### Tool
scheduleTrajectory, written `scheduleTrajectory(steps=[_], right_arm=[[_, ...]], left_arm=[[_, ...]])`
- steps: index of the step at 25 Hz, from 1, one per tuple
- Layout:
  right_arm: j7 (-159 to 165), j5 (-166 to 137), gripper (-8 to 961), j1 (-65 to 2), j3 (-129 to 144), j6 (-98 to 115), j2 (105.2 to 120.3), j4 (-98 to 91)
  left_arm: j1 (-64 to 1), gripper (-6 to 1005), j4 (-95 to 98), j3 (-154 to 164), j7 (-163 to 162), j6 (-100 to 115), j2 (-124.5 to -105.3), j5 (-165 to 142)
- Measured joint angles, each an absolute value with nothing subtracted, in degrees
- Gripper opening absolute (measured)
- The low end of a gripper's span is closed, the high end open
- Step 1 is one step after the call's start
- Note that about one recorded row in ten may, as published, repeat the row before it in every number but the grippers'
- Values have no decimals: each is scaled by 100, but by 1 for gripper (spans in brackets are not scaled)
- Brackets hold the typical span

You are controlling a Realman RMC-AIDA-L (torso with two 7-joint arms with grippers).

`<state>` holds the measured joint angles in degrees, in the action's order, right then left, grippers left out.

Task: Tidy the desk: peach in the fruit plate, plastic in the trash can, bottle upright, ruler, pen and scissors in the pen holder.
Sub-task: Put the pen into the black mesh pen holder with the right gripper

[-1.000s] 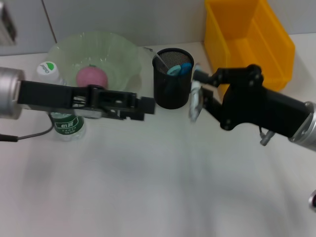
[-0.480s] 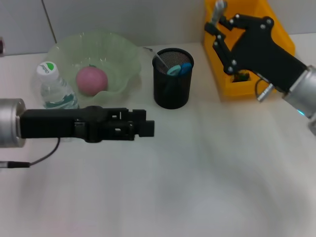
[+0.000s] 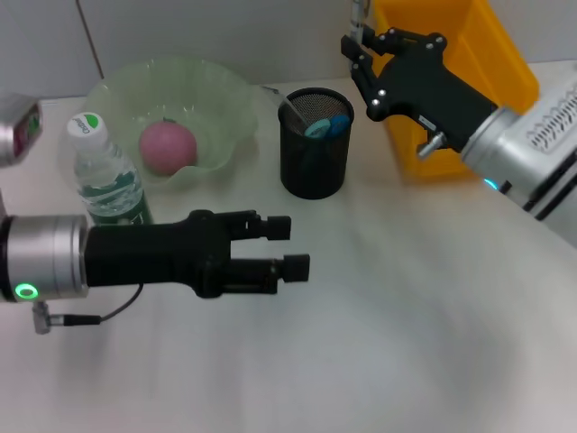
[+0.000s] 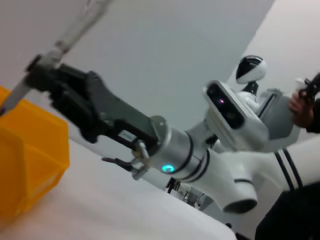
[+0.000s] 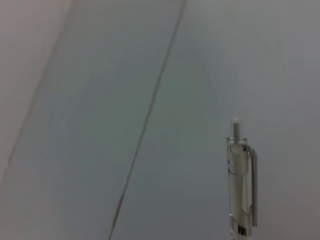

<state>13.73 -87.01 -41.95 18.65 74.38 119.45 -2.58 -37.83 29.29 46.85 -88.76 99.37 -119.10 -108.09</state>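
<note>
My right gripper is going to let go of the clear pen inside the black mesh pen holder [image 3: 313,111], behind the handles of the blue scissors.
My right gripper [image 3: 359,45] is raised behind the black mesh pen holder [image 3: 314,149], shut on a clear pen [image 3: 358,13] that stands upright. The same pen [image 5: 241,182] shows against the wall in the right wrist view, and the left wrist view also catches this pen [image 4: 75,25]. Blue scissors handles [image 3: 326,125] and a ruler [image 3: 292,114] stick out of the holder. In the green fruit plate [image 3: 225,95] lies the pink peach [image 3: 167,147]. The bottle [image 3: 104,176] stands upright beside it. My left gripper [image 3: 288,245] hovers open and empty over the table, in front of the holder. Some plastic is in view.
The yellow trash can [image 3: 469,63] stands at the back right, just beside my right arm, and appears as the yellow trash can [image 4: 30,150] in the left wrist view. A grey wall [image 3: 225,32] closes off the back of the white table [image 3: 379,343].
My right gripper moved back with the pen from beside the holder to over the yellow trash can, then swung left to behind the holder. My left gripper drew back toward the table's front.
</note>
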Motion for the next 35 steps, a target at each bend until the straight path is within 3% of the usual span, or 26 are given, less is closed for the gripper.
scheduleTrajectory(steps=[15, 35], right_arm=[[2488, -8731, 146, -4664, 2173, 6380, 11949, -147], [3013, -8742, 150, -4746, 2180, 6020, 11953, -100]], left_arm=[[-3515, 786, 2604, 4842, -7555, 9471, -11895, -10663], [-3474, 789, 2601, 4830, -7510, 9386, -11891, -10650]])
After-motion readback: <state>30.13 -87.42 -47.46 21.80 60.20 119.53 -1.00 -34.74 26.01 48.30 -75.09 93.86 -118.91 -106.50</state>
